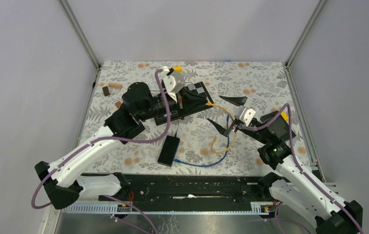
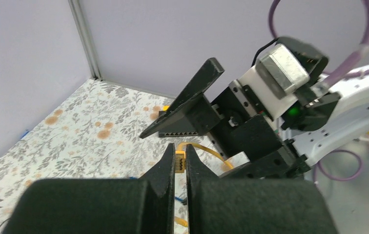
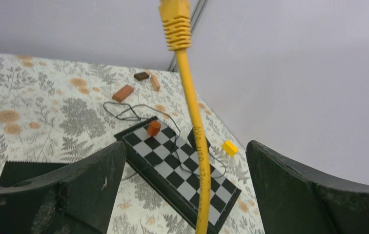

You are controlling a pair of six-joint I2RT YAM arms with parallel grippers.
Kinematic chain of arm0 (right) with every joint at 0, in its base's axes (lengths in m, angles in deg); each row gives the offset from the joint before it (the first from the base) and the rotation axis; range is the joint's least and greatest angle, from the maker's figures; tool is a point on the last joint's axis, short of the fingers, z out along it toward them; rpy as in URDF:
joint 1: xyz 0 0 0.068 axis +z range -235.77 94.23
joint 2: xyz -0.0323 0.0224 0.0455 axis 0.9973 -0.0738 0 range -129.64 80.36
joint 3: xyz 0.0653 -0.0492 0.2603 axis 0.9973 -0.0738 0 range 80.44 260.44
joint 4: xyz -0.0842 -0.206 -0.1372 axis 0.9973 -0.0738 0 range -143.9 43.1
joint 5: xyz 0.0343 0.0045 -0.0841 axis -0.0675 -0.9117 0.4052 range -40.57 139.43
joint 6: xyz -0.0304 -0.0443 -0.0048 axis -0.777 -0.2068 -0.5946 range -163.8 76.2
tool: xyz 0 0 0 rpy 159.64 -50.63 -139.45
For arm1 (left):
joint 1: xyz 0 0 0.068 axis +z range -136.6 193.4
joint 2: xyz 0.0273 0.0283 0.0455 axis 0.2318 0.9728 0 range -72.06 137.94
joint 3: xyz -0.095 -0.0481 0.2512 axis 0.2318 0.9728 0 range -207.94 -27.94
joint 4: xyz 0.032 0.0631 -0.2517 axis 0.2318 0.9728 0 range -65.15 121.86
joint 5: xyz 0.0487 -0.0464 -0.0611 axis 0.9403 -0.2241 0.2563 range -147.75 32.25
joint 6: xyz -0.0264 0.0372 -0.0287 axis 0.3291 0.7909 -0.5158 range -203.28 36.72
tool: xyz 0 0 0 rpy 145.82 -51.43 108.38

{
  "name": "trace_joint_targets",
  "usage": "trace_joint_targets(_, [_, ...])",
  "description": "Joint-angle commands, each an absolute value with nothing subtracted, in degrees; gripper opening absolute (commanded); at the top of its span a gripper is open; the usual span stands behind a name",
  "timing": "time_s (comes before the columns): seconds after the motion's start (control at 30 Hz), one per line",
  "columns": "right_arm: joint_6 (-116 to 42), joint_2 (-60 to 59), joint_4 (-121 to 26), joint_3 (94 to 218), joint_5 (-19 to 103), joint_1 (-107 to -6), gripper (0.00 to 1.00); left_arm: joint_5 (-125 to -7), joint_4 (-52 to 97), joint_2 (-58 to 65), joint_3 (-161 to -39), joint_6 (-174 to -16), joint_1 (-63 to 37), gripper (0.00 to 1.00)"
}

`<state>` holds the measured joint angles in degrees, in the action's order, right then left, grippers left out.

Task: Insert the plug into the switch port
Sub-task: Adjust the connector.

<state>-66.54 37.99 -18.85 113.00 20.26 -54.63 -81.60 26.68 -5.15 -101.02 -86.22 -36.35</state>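
My left gripper covers the front end of the yellow plug, which must go into the port. So my right gripper will grasp the yellow cable (image 1: 217, 106) close behind the plug.
My left gripper (image 2: 180, 152) is shut on the yellow plug (image 2: 180, 161), whose ribbed boot shows between the fingertips. In the top view this gripper (image 1: 208, 103) points right, over the middle of the table. The yellow cable (image 1: 231, 117) runs from it between the wide-open fingers of my right gripper (image 1: 215, 108), touching neither. From the right wrist, the cable (image 3: 192, 131) and the plug's boot (image 3: 175, 24) hang between the open gripper (image 3: 185, 146). The switch (image 1: 169, 150), a black box, lies flat toward the front; its ports do not show there.
A chessboard (image 3: 173, 165) carries an orange piece (image 3: 153, 127), with a yellow block (image 3: 230, 147) beside it. Wooden blocks (image 1: 115, 86) lie at the back left. A blue cable (image 1: 207, 163) loops from the switch. Under the right finger (image 2: 192, 97) is a notched dark edge I cannot identify.
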Motion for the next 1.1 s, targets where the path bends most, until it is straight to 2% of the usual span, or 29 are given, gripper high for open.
trace_joint_targets(0.0, [-61.4,36.2,-4.1,113.3,17.0,-54.4,1.00,-77.9,22.6,-7.5,-100.4,-95.7,-36.1,0.00])
trace_joint_targets(0.27, [-62.8,30.5,-4.9,118.4,12.4,-54.3,0.99,-70.8,30.2,-7.0,-103.3,-104.6,-36.1,0.00])
trace_joint_targets(0.5, [-61.1,26.3,-5.1,122.2,8.3,-54.3,0.71,-68.3,29.9,-7.7,-102.5,-106.6,-36.1,0.00])
trace_joint_targets(0.6, [-60.9,25.6,-5.2,122.3,7.8,-54.3,0.62,-68.0,30.5,-7.0,-103.3,-107.2,-36.1,0.00])
trace_joint_targets(0.83, [-60.4,26.3,-4.8,121.8,6.0,-54.2,0.52,-67.5,31.0,-5.7,-103.7,-108.7,-36.2,0.00])
trace_joint_targets(0.87, [-60.4,26.6,-4.8,121.6,6.2,-54.2,0.46,-67.4,31.0,-5.7,-103.7,-108.8,-36.2,0.00])
trace_joint_targets(0.93, [-59.5,27.0,-4.3,121.0,8.5,-54.2,0.25,-67.2,31.0,-5.7,-103.8,-108.8,-36.1,0.00])
trace_joint_targets(1.07, [-59.5,28.1,-3.8,120.0,9.6,-54.2,0.02,-67.7,30.9,-5.9,-103.6,-108.5,-36.0,0.00])
